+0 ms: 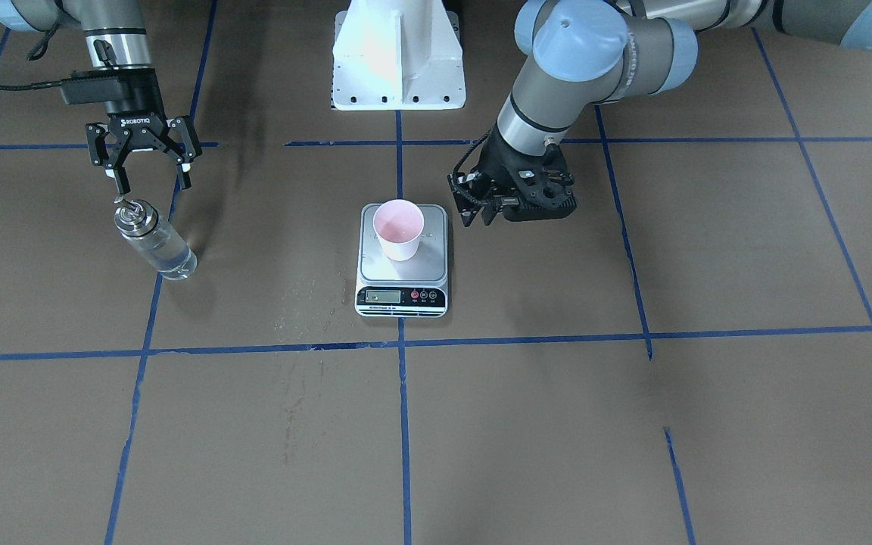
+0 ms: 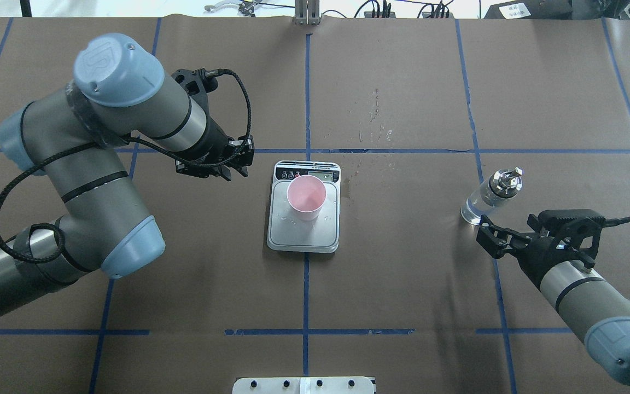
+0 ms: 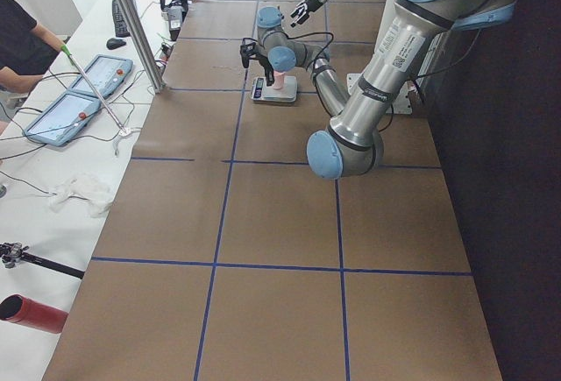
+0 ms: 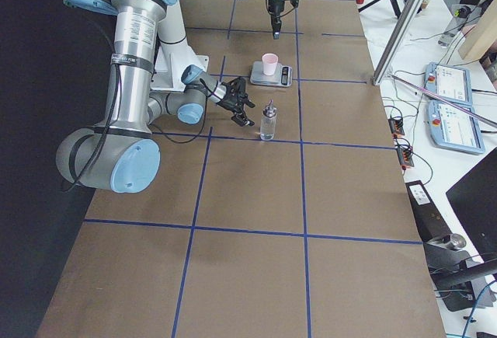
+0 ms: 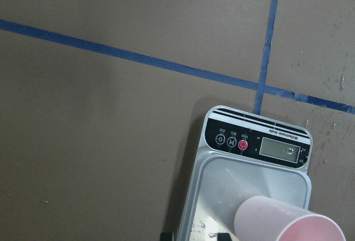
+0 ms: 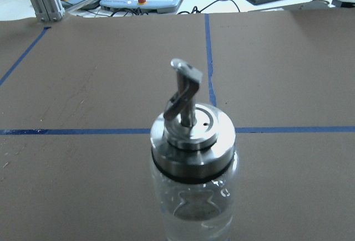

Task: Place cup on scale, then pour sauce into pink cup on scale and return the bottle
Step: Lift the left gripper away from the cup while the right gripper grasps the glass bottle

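Note:
The robot's right gripper should close on the bottle's glass body (image 1: 161,245) (image 6: 197,210), under the silver cap, because the bottle has to be lifted for pouring.
The pink cup (image 1: 398,231) (image 2: 305,198) stands upright on the silver platform of the scale (image 1: 402,297) (image 2: 304,238), toward its display end. My left gripper (image 1: 472,204) (image 2: 240,162) is open and empty, just beside the scale and apart from the cup. The left wrist view shows the scale (image 5: 255,141) and the cup's rim (image 5: 288,227). The glass bottle (image 1: 154,241) (image 2: 491,196) with silver cap and spout stands upright, with clear sauce (image 1: 172,261) in it. My right gripper (image 1: 150,180) (image 2: 487,236) is open just behind the bottle, not touching it. The cap (image 6: 191,136) is in the middle of the right wrist view.
Brown paper with blue tape lines (image 2: 307,331) covers the table. The white robot base (image 1: 398,57) stands behind the scale. Small wet spots (image 2: 372,117) lie to the front left of the scale. Control tablets (image 4: 454,101) and an aluminium post (image 4: 404,19) stand past the table's far edge.

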`<state>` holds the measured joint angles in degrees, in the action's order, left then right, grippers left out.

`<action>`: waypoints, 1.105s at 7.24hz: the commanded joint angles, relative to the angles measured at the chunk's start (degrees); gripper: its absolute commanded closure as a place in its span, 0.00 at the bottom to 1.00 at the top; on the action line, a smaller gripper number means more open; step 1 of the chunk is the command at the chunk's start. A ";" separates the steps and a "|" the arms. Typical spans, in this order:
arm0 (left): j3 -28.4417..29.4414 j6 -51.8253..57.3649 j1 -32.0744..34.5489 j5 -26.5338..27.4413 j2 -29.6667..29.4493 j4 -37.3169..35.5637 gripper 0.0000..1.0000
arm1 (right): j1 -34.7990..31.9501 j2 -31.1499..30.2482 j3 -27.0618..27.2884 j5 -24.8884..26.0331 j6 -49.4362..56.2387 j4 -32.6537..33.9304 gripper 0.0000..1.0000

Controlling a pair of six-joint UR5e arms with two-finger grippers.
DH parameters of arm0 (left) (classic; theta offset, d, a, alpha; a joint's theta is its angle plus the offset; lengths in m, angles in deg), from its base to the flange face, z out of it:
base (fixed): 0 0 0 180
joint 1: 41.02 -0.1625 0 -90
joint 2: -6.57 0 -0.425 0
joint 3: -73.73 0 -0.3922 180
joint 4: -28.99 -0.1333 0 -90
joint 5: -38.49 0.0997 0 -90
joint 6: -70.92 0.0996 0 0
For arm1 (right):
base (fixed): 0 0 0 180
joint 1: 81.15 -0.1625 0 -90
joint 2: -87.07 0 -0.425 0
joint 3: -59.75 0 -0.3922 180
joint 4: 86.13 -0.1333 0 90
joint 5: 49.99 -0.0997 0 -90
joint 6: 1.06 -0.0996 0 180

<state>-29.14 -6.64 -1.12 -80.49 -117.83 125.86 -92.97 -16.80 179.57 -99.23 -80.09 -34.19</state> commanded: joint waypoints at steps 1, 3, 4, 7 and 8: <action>-0.67 0.66 0.71 0.07 0.74 -0.11 0.61 | 0.83 0.33 -2.05 5.81 -0.96 -1.92 0.00; -0.93 0.66 0.71 0.15 1.17 -0.37 0.61 | 3.02 1.12 -6.77 12.22 -0.87 -7.16 0.00; -1.36 0.66 0.97 0.15 1.35 -0.37 0.61 | 3.38 1.21 -9.41 14.24 -0.09 -10.94 0.00; -2.69 0.66 1.15 0.15 2.85 -0.46 0.61 | 4.08 4.70 -12.06 18.29 3.50 -11.25 0.00; -2.77 0.66 1.23 0.15 2.93 -0.46 0.61 | 4.09 6.21 -13.38 19.00 3.87 -11.25 0.00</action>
<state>-31.71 -5.98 0.03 -80.33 -115.05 125.43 -88.97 -12.63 167.79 -81.56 -77.40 -45.39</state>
